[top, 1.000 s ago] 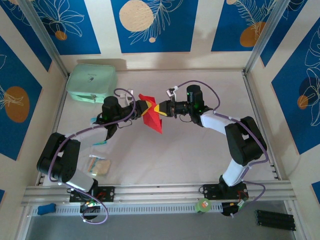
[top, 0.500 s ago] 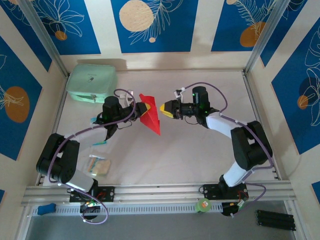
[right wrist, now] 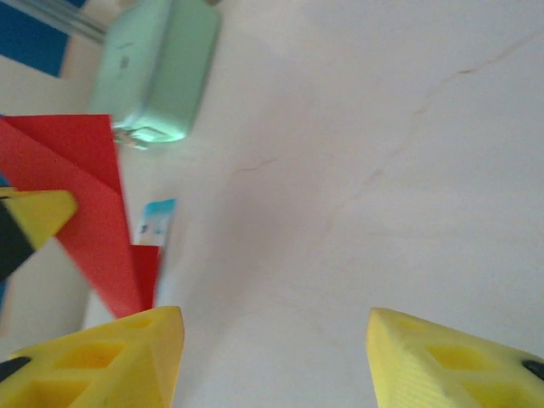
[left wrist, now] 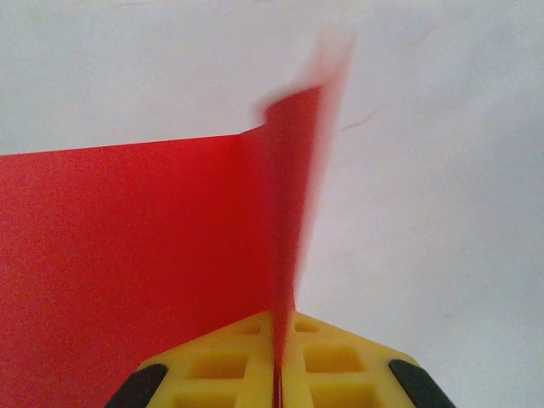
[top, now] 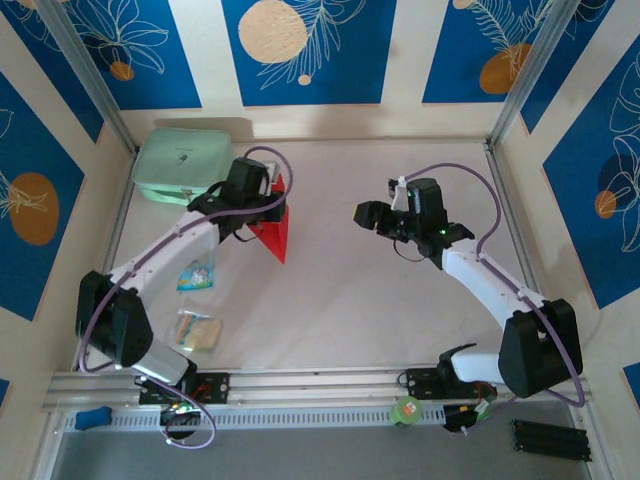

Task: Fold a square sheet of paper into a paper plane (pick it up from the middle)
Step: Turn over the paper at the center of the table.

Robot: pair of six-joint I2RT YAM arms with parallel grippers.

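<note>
The robot's left gripper needs to release the red paper plane on the table (top: pixel 297 217) between the mint-green case and the robot's right gripper.
The red paper plane (top: pixel 278 238) is a folded, pointed red sheet hanging left of the table's middle, tip toward the near side. My left gripper (top: pixel 268 208) is shut on it from the left. In the left wrist view the yellow fingers (left wrist: pixel 229 370) of the left gripper (left wrist: pixel 280 374) are pressed together on a thin upright fold of the paper (left wrist: pixel 127 246). My right gripper (top: pixel 365 213) hangs apart to the right, open with nothing in it. Its wrist view shows the right gripper (right wrist: pixel 272 357) with wide-set fingers (right wrist: pixel 127 361) over bare table, the red plane (right wrist: pixel 81 187) at the left.
A mint-green case (top: pixel 183 165) sits at the back left, close to the left arm, and appears as the mint-green case (right wrist: pixel 157 72) in the right wrist view. A blue-topped packet (top: pixel 197 273) and a pale packet (top: pixel 197 330) lie at the front left. Metal rails (top: pixel 520 230) border the table.
The right gripper let go of the red paper, opened and drew back to the right. The left gripper closed on the paper and carried it back and left toward the case.
</note>
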